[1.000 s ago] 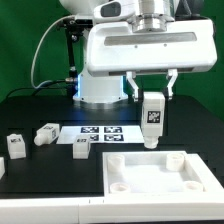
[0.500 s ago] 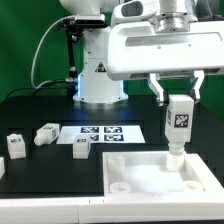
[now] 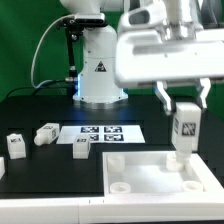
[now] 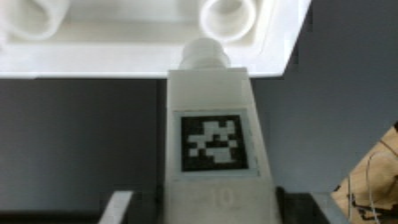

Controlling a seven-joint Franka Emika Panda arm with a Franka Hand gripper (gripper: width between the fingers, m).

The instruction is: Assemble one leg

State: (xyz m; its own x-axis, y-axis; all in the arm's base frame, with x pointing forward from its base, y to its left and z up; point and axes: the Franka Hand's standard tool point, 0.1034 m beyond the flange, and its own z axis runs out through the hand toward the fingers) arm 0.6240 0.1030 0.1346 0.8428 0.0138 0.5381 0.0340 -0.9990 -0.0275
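Observation:
The gripper needs to set the white leg down upright in the panel's near corner socket (image 3: pixel 193 185) (image 4: pixel 228 17) farthest from the other legs.
My gripper (image 3: pixel 186 98) is shut on a white leg (image 3: pixel 185 130), a rectangular post with a black-and-white tag facing the camera. The leg hangs upright, its lower tip just above the far right corner of the large white panel (image 3: pixel 150 172) with round corner sockets. In the wrist view the leg (image 4: pixel 217 120) fills the middle, its rounded tip near the panel's edge (image 4: pixel 107 55) between two sockets. My fingers (image 4: pixel 119 205) press on both its sides.
Four more white legs lie on the black table at the exterior view's left, one (image 3: pixel 14 147) of them cut off by the picture's edge. The marker board (image 3: pixel 101 132) lies behind the panel. The robot base (image 3: pixel 98 75) stands at the back.
The gripper has carried the leg toward the exterior view's right and slightly down, from above the panel's far edge middle to its far right corner.

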